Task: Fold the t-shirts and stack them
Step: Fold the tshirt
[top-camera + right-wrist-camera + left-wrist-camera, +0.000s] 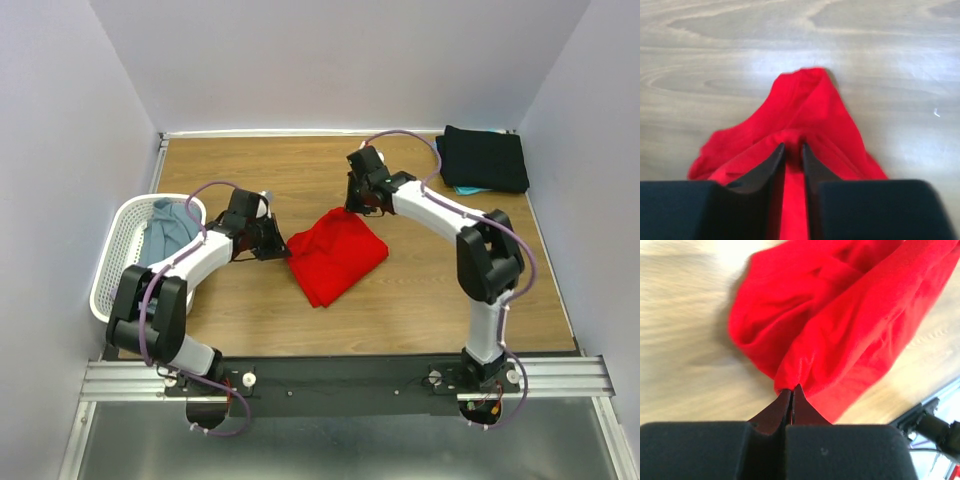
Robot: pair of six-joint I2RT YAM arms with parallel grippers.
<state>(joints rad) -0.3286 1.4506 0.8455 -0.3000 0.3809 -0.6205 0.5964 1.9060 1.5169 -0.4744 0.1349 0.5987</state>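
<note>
Next, I open my right gripper, take the red t-shirt's far edge (322, 226) and help turn it square before folding, since the red t-shirt lies slanted and bunched at its far corner.
A bright red t-shirt (338, 255) lies partly folded on the wooden table (430, 290). My left gripper (283, 245) is at its left corner, jaws pressed together on a pinch of the red t-shirt (840, 315); the left gripper (791, 388) shows no gap. My right gripper (352, 208) is at the shirt's far corner. In the right wrist view the right gripper (792, 146) has its jaws a little apart, with a fold of the red t-shirt (805, 115) lying loose in the gap. A folded black t-shirt (485, 158) sits on a teal one (465, 189) at the back right.
A white mesh laundry basket (113, 270) stands at the left edge of the table, with a grey-blue shirt (165, 232) in it. White walls close in the table on three sides. The arms' bases sit on a rail (340, 380) at the near edge.
</note>
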